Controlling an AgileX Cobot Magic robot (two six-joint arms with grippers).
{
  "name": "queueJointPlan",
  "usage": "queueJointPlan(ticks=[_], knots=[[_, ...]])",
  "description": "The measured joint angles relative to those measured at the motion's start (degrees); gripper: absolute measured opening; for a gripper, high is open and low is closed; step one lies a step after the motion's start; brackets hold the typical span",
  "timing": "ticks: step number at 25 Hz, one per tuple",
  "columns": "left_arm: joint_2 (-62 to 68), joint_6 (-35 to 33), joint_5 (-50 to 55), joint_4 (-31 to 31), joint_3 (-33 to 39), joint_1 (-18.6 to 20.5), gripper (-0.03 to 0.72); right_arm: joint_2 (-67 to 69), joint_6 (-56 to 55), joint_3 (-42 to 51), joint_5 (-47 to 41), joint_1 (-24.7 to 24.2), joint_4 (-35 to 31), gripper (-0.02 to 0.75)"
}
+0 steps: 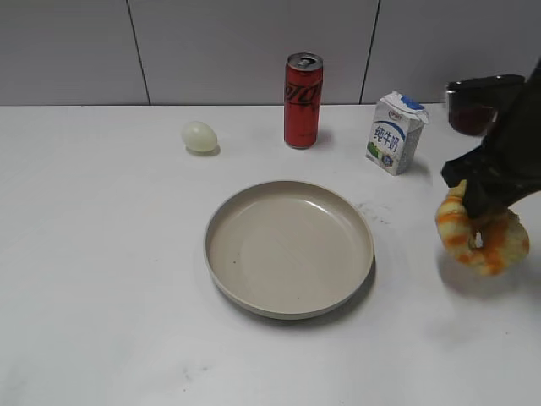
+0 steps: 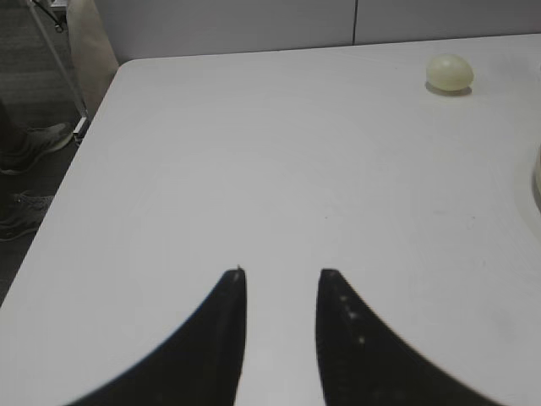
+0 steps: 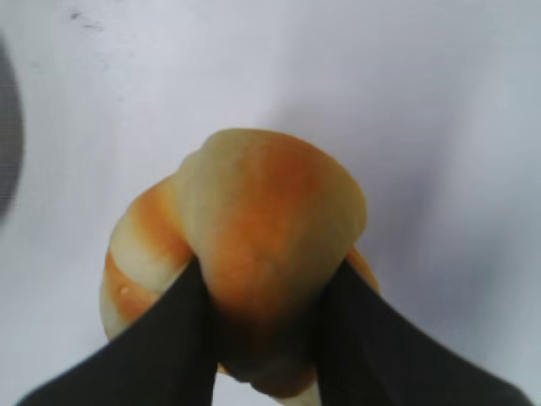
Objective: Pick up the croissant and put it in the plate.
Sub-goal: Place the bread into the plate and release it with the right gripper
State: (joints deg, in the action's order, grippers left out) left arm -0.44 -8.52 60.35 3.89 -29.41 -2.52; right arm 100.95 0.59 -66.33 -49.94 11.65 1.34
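Observation:
My right gripper is holding the croissant, now lifted off the white table, which it will release and leave close to the middle of the empty beige plate (image 1: 288, 245).
The croissant (image 1: 482, 238), a pale yellow ring with orange stripes, hangs tilted at the right edge of the exterior view, lifted off the white table with its shadow below. My right gripper (image 1: 483, 210) is shut on it; in the right wrist view the two black fingers (image 3: 269, 275) squeeze one side of the croissant (image 3: 262, 211). The beige round plate (image 1: 245, 292) lies empty at the table's middle, to the left of the croissant. My left gripper (image 2: 281, 275) is open and empty over bare table at the left.
A pale egg (image 1: 199, 136) lies at the back left, also in the left wrist view (image 2: 449, 73). A red soda can (image 1: 303, 88) and a small milk carton (image 1: 396, 133) stand behind the plate. A dark red fruit (image 1: 470, 110) sits at the back right.

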Motion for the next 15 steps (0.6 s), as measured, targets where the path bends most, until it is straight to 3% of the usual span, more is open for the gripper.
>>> queueJointPlan(ticks=[10,15], knots=[[0.00,0.00,0.00,0.00,0.00,0.00,0.228,3.99,1.24,-15.93,-4.07,14.78,-4.73,0.220],[0.00,0.00,0.00,0.00,0.00,0.00,0.228,10.88,1.24,-19.94,-2.96,18.80,-10.15,0.220]])
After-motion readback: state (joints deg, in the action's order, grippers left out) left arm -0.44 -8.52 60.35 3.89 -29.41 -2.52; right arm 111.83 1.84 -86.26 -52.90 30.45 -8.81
